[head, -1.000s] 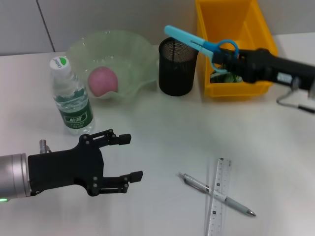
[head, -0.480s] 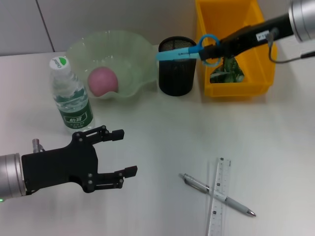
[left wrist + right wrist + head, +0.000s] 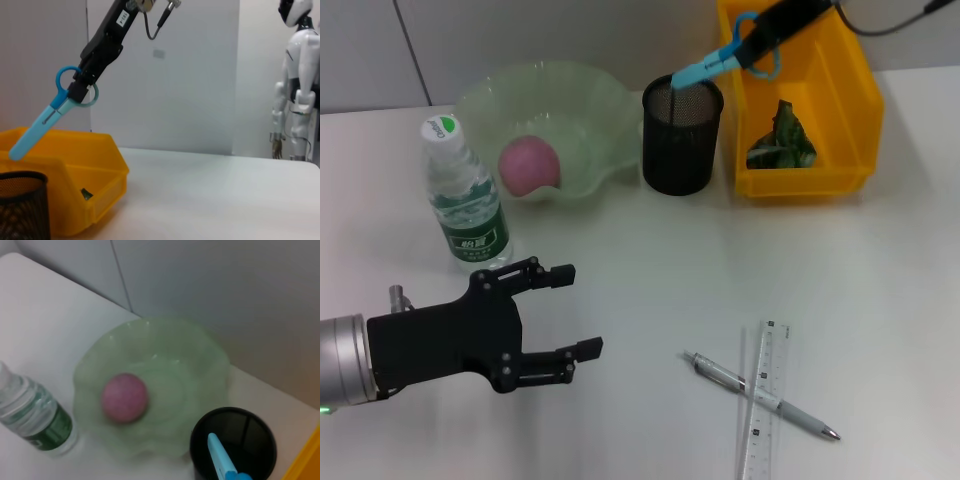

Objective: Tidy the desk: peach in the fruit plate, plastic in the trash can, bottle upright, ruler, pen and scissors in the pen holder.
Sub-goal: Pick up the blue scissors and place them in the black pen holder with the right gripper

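Observation:
The robot's right gripper will let go of the scissors, which hover above the pen holder now, inside the black pen holder, against its side point(image 3: 705, 112) point(image 3: 251, 450) nearest the yellow trash can.
My right gripper point(image 3: 758, 42) is shut on the scissors point(image 3: 705, 68), gripping the light blue loop handles. They hang slanted, blade cover pointing down, its tip just above the rim of the black mesh pen holder point(image 3: 680, 135). In the left wrist view the scissors point(image 3: 47, 120) hover above the pen holder point(image 3: 22, 202). The peach point(image 3: 528, 165) lies in the pale green fruit plate point(image 3: 590, 90). Left of the plate the bottle point(image 3: 465, 200) stands upright. The clear ruler point(image 3: 763, 410) and the pen point(image 3: 760, 395) lie crossed on the desk point(image 3: 650, 260) at front right. My left gripper point(image 3: 578, 310) hovers open at front left.
The yellow trash can point(image 3: 860, 90) stands right of the pen holder with crumpled green plastic point(image 3: 780, 140) inside. A wall runs behind the desk. A white humanoid figure point(image 3: 297, 85) stands far off in the left wrist view.
My right arm rose and swung back, tipping the scissors from roughly level to tip-down over the pen holder. The left gripper stayed almost still.

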Action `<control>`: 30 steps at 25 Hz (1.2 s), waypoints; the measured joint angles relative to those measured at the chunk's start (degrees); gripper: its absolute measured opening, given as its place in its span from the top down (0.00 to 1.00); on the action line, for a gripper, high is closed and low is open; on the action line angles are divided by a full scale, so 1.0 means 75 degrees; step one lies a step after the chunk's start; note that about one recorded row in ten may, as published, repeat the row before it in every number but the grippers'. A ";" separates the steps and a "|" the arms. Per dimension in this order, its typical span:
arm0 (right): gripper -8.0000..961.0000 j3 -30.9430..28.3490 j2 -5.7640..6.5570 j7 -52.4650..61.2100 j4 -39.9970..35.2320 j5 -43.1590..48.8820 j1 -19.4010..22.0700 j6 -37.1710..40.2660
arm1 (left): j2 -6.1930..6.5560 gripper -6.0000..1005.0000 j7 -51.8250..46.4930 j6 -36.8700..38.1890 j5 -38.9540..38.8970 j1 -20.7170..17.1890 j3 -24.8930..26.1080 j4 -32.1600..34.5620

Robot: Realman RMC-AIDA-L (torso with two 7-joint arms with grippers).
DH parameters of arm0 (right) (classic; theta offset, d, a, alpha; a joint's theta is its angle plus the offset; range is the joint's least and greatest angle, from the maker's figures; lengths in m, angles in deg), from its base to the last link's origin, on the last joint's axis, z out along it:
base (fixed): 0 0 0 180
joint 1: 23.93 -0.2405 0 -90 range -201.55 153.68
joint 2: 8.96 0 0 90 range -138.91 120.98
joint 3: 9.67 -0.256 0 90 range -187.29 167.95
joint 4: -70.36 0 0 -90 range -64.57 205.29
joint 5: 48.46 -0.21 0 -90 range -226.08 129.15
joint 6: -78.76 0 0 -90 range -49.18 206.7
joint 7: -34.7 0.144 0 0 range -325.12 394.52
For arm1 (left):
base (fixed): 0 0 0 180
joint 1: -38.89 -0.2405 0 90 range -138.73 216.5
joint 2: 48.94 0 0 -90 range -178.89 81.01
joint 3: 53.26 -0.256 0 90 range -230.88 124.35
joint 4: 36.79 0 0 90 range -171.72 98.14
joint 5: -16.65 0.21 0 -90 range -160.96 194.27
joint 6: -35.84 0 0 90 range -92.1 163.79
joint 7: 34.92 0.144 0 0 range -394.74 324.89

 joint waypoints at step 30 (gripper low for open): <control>0.86 0.0262 0.0135 0.0247 0.2896 0.0544 -0.0724 -0.2527 | 0.0026 0.16 -0.0022 0.0022 -0.0385 -0.0080 0.0051 -0.0105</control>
